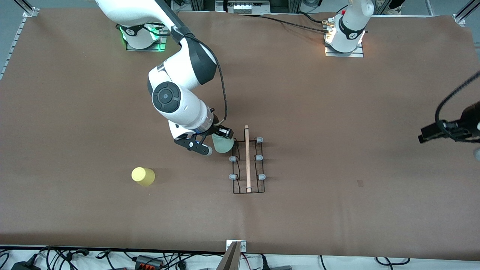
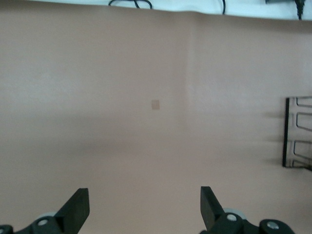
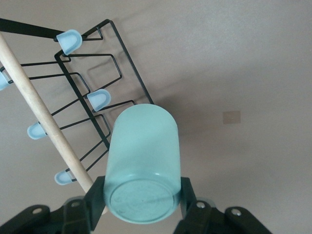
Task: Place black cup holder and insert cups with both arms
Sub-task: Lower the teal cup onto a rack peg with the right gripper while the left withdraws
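The robot's right gripper needs to release the mint-green cup on the holder's corner peg (image 1: 232, 146) (image 3: 140, 135) nearest the robot's bases, on the side of the yellow cup.
The black cup holder (image 1: 247, 165) stands mid-table, its wooden rod pointing toward the front camera. My right gripper (image 1: 219, 138) is shut on a mint-green cup (image 1: 224, 145), held tilted with its mouth at the holder's corner peg farthest from the camera, toward the right arm's end; that peg is hidden. In the right wrist view the gripper (image 3: 141, 187) grips the cup (image 3: 144, 156) near its bottom, beside the holder (image 3: 105, 83). A yellow cup (image 1: 143, 176) stands upside down toward the right arm's end. My left gripper (image 1: 427, 133) waits, open (image 2: 145, 195) and empty, above bare table.
A small tan patch (image 1: 360, 183) lies on the brown table cover toward the left arm's end. The holder's base (image 2: 298, 131) shows in the left wrist view. Cables and a metal bracket (image 1: 236, 247) line the table edge nearest the camera.
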You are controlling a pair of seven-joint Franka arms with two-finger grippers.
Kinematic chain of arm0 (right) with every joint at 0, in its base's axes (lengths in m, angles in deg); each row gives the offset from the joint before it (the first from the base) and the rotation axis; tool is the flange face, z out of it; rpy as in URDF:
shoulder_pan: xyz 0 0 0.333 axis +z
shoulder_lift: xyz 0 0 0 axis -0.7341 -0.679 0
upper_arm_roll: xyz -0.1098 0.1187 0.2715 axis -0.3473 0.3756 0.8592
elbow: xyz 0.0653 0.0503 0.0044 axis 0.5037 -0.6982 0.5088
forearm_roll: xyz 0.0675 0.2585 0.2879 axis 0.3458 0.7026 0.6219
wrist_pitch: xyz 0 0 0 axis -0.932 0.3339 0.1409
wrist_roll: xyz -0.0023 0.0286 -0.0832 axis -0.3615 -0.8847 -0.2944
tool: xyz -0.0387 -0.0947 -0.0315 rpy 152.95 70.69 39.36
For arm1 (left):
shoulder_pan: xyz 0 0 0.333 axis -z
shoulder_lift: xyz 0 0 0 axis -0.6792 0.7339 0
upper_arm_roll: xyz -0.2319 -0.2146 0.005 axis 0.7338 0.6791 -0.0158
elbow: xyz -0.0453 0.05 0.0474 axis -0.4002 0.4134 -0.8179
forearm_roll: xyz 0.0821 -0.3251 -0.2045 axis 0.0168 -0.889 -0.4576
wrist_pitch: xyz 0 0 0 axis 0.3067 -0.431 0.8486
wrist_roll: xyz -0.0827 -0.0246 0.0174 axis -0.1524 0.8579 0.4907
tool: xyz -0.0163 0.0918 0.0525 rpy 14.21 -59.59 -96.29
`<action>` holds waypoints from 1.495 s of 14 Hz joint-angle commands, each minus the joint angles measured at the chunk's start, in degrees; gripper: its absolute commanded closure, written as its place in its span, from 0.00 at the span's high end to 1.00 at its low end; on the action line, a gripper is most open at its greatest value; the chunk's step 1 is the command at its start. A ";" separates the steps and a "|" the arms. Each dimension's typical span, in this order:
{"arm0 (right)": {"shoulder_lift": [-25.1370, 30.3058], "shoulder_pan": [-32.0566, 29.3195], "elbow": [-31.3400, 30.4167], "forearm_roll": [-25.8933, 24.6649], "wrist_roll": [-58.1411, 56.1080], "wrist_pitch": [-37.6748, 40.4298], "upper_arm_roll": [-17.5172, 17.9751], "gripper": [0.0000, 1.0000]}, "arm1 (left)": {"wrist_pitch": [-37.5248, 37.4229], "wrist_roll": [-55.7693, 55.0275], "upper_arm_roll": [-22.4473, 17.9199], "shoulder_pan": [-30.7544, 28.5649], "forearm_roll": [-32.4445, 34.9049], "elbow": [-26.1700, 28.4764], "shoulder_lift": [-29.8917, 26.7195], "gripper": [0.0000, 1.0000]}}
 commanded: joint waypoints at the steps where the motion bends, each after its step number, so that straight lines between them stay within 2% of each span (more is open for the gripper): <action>1: -0.76 0.60 2.56 0.93 1.09 0.69 -0.45 0.33 | 1.32 1.63 0.30 0.15 1.74 9.42 -6.74 1.00; 3: -0.67 0.51 3.27 2.41 1.18 1.22 -0.53 0.34 | 4.82 1.80 0.39 -0.55 1.66 17.05 -11.04 1.00; 4: -0.84 0.69 3.27 3.21 1.35 0.61 -0.45 0.34 | 8.07 3.11 0.39 -1.51 1.66 22.93 -14.02 1.00; 5: -1.19 0.69 3.27 3.30 1.18 0.43 -0.45 0.33 | 12.01 4.86 0.47 -2.13 1.57 31.86 -19.01 1.00; 6: -1.72 0.69 3.27 3.30 1.01 0.43 -0.45 0.33 | 15.80 5.92 0.47 -2.48 1.65 37.52 -22.54 1.00; 8: -2.51 1.21 3.27 3.30 1.00 0.34 -0.45 0.33 | 12.87 5.76 0.12 -3.10 1.57 36.44 -22.23 1.00; 12: -4.27 1.74 3.27 3.39 1.00 0.34 0.17 0.33 | 2.75 2.25 2.49 -2.49 1.74 32.92 -22.93 1.00; 15: -4.97 1.66 3.36 3.48 1.00 -0.97 0.34 0.34 | 3.52 2.42 2.94 -2.49 1.74 32.92 -22.84 1.00; 16: -5.32 1.66 3.36 3.91 1.09 -1.76 0.35 0.61 | 4.05 2.33 3.02 -2.49 1.74 32.92 -22.84 1.00; 17: -5.33 1.74 3.36 4.18 1.44 -2.38 0.26 1.00 | 4.14 2.42 3.02 -2.49 1.40 33.00 -22.84 1.00; 21: -4.01 0.00 5.90 3.83 1.62 1.12 -0.62 1.00 | 4.14 2.85 4.08 -2.49 0.87 33.18 -22.84 1.00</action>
